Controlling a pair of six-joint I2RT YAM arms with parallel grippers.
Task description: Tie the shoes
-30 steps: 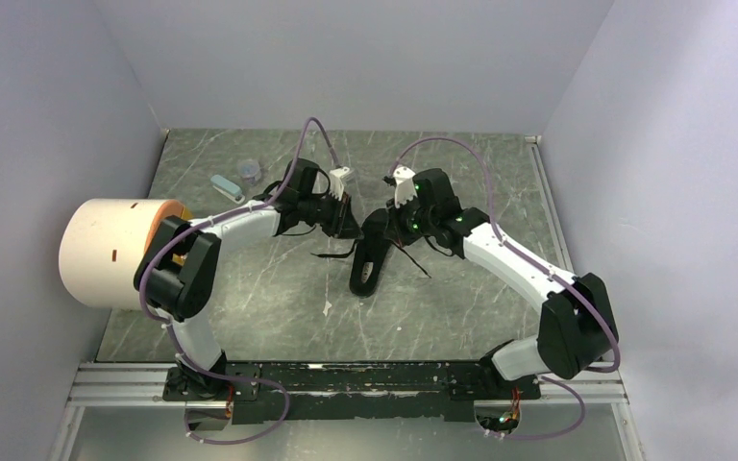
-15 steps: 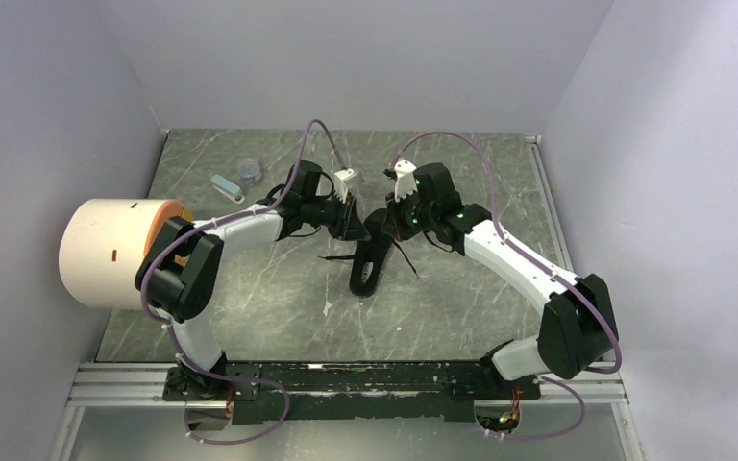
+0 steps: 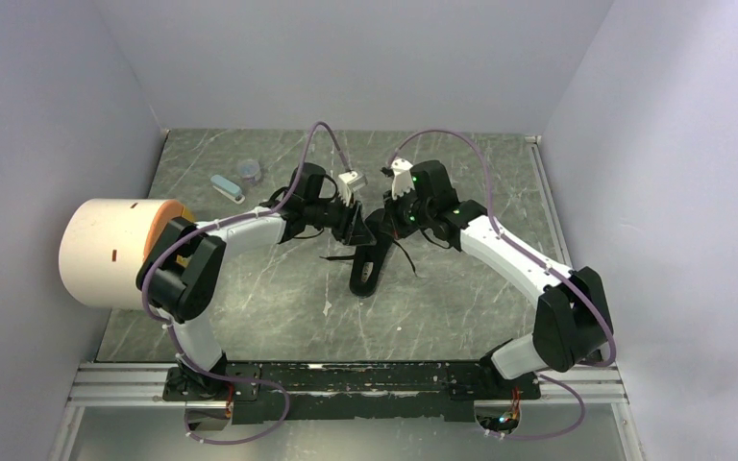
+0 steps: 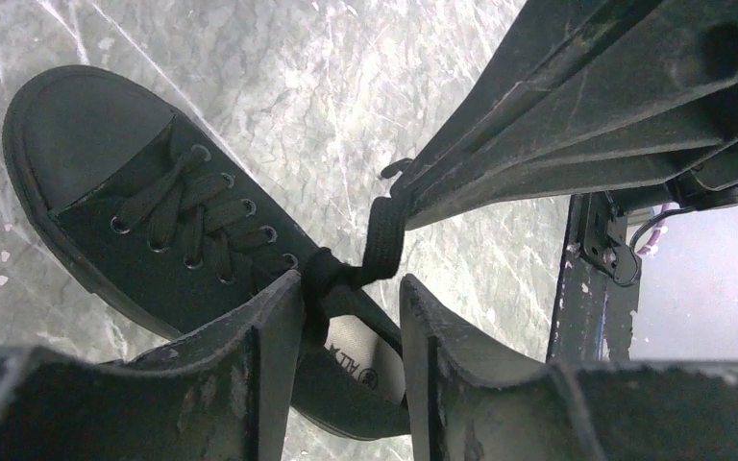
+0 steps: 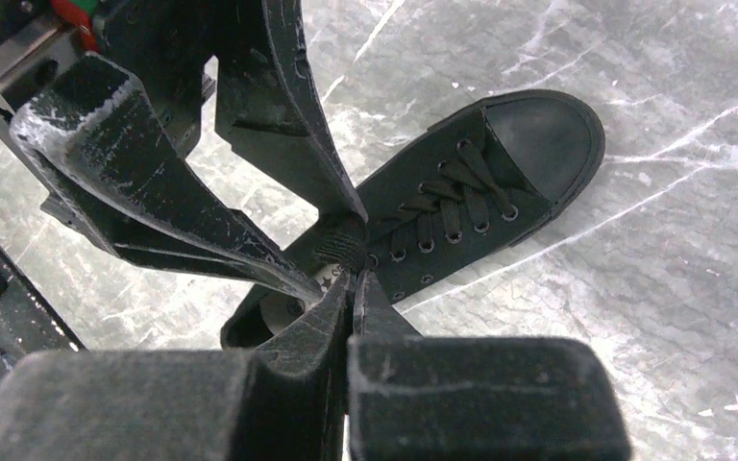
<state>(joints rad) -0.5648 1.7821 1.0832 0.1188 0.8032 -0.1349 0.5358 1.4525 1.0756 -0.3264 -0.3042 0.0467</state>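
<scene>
The lace above the knot is held only by my right gripper, so next my left gripper pinches the lace's base (image 4: 346, 278) as my right gripper lets go of the lace.
The black shoe (image 3: 365, 274) lies mid-table with its toe toward the back wall; it also shows in the left wrist view (image 4: 86, 144) and the right wrist view (image 5: 538, 130). My left gripper (image 3: 355, 227) is open over the shoe's opening, its jaws (image 4: 351, 283) standing either side of the lace knot (image 4: 330, 274). My right gripper (image 3: 390, 221) is shut (image 5: 354, 277) on a black lace (image 4: 382, 240) that rises slack and bent from that knot. The two grippers' tips almost touch. Loose lace ends (image 3: 338, 257) trail on the table beside the shoe.
A big white roll with an orange end (image 3: 115, 252) sits at the left edge. Two small bluish items (image 3: 226, 187) lie at the back left. Grey walls close in three sides. A black rail (image 3: 346, 379) runs along the front.
My left gripper has moved right over the shoe's opening, and my right gripper has shifted slightly left toward it. The gap between them has narrowed. The shoe has stayed in place.
</scene>
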